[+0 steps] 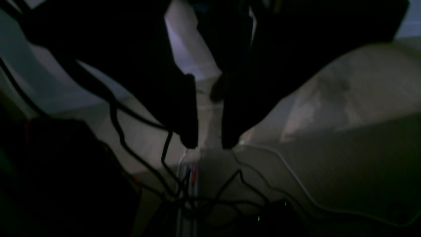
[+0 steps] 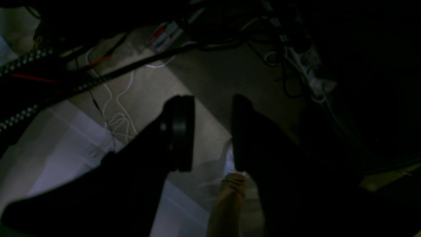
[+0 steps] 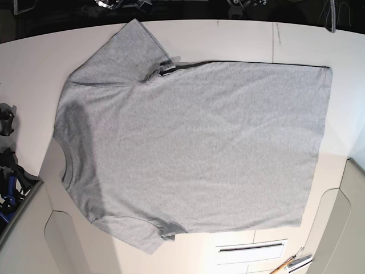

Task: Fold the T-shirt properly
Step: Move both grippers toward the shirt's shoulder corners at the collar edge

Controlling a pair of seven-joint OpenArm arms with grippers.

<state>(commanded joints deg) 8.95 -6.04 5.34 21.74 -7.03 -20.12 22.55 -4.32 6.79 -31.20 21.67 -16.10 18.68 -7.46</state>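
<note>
The upper sleeve (image 3: pixel 106 48) of the heather-grey T-shirt is the one near the dark gap between the cloth layers at the shirt's side. My right gripper will close on its shoulder-side edge.
The heather-grey T-shirt (image 3: pixel 194 142) lies flat on the white table (image 3: pixel 23 68) in the base view, with the ribbed neck at the left and the hem at the right. Both short sleeves are spread out, and no lettering shows on the upper side. A small dark gap between the cloth layers shows near the upper sleeve. In the dark left wrist view, my left gripper (image 1: pixel 210 144) is open and empty over the floor. In the right wrist view, my right gripper (image 2: pixel 210 131) is also open and empty. Neither wrist view shows the shirt.
Black arm hardware (image 3: pixel 7 123) stands at the table's left edge. A white slotted strip (image 3: pixel 251 248) and a pen-like tool (image 3: pixel 293 264) lie near the bottom edge. Below the grippers are floor cables (image 1: pixel 204 197), white cords (image 2: pixel 115 108) and a power strip (image 2: pixel 312 75).
</note>
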